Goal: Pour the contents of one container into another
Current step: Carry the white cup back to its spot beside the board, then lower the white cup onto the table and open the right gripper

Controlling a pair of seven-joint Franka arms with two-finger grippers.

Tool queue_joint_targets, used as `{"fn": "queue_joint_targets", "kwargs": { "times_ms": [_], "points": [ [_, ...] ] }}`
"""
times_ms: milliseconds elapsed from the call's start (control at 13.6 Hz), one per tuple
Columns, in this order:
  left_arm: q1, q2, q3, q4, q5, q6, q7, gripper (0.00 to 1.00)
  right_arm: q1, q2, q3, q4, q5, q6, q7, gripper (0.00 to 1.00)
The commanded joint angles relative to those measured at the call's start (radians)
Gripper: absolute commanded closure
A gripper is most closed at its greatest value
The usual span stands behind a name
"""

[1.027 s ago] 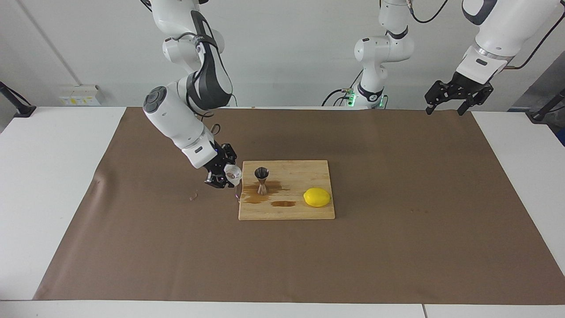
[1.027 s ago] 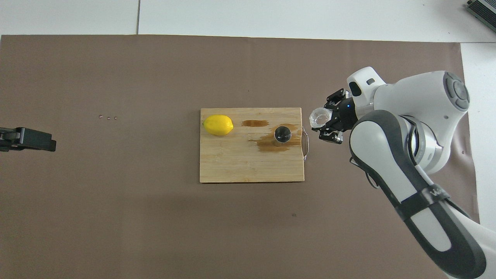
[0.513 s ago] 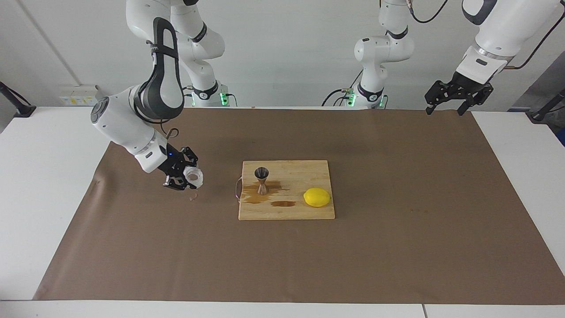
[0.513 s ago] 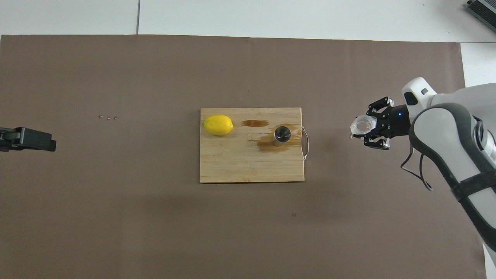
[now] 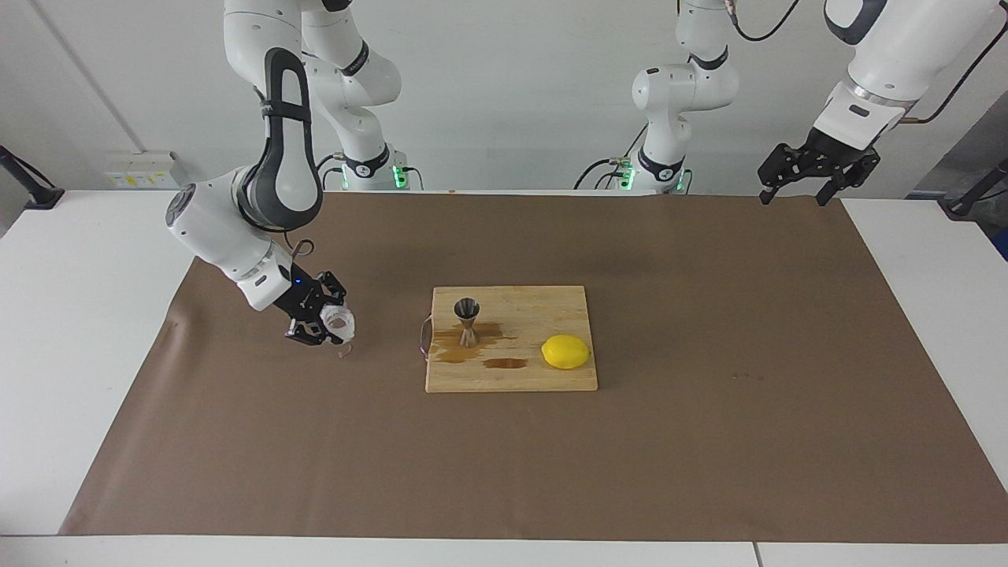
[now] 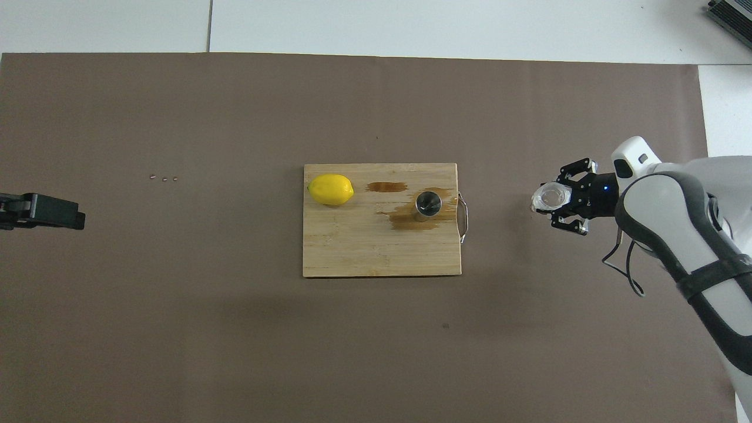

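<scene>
The robot's right gripper should release the small faceted glass cup on the brown paper out (image 6: 546, 205) beyond the handle of the cutting board.
The small faceted glass cup (image 5: 339, 320) is held in my right gripper (image 5: 327, 324), shut on it low over the brown paper, off the cutting board toward the right arm's end. It also shows in the overhead view (image 6: 549, 197), in the right gripper (image 6: 561, 200). The steel jigger (image 5: 467, 316) stands upright on the wooden cutting board (image 5: 551, 378), near the board's handle end; from above its open mouth (image 6: 428, 203) shows. My left gripper (image 5: 794, 194) waits open, raised over the middle of the table's edge at the left arm's end.
A yellow lemon (image 5: 565, 351) lies on the board beside the jigger, with brown wet stains (image 6: 411, 218) around the jigger. A small scrap (image 5: 344, 353) lies on the brown paper (image 5: 709, 441) under the cup. Tiny specks (image 6: 164, 178) lie toward the left arm's end.
My right gripper has carried the glass cup away from the board's handle edge toward the right arm's end of the table, then settled a little lower. The left arm has not moved.
</scene>
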Motion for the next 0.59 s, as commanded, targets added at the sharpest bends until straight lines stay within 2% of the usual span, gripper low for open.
{"fn": "queue_joint_targets", "kwargs": {
  "times_ms": [0,513],
  "points": [
    [-0.010,-0.004,0.012,0.003,-0.011,-0.016,0.002,0.00,-0.020,0.034,0.008,-0.015,0.088,0.026,-0.121,0.52],
    [-0.010,-0.003,0.012,0.003,-0.011,-0.016,0.002,0.00,-0.066,0.101,0.008,-0.015,0.155,0.023,-0.290,0.51]
  ]
}}
